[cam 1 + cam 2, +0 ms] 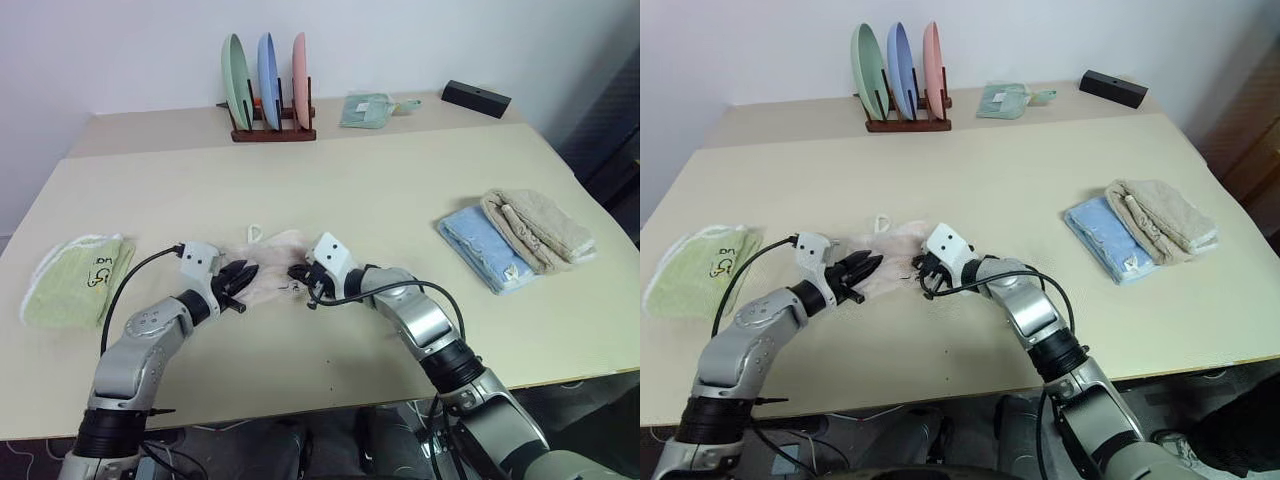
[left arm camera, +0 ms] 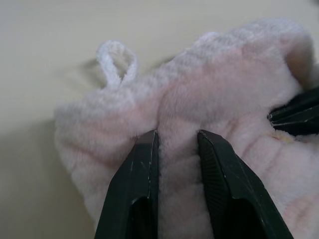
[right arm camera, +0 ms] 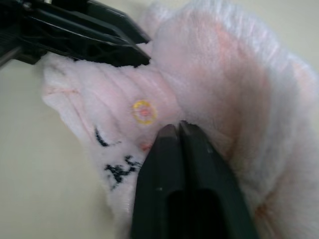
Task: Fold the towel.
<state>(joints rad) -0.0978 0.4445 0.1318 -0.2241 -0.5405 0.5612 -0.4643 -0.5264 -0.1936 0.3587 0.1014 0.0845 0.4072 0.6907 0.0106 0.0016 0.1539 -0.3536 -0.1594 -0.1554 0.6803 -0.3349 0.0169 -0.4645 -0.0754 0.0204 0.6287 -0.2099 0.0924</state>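
My left gripper will open from the pinched fold that bunches the pink towel, then take the pink towel's near edge [image 1: 250, 301] and carry it onto the green towel.
The pale pink towel [image 1: 273, 258] lies bunched near the table's front, between my two grippers. Its white loop [image 2: 117, 59] sticks out on the far side. A small dark print [image 3: 117, 169] shows close to the right fingers. My left gripper [image 2: 177, 133] comes in from the left and is shut on a raised ridge of the pink pile, which fills the gap between its fingers. My right gripper [image 3: 174, 125] comes from the right, its fingers pressed together with their tips pushed into a fold of the towel. The two grippers sit a few centimetres apart.
A light green towel [image 1: 75, 280] lies at the left edge. Folded blue [image 1: 478, 248] and beige [image 1: 538, 228] towels lie at the right. At the back stand a plate rack [image 1: 268, 85], a green dustpan [image 1: 366, 110] and a black box [image 1: 476, 97].
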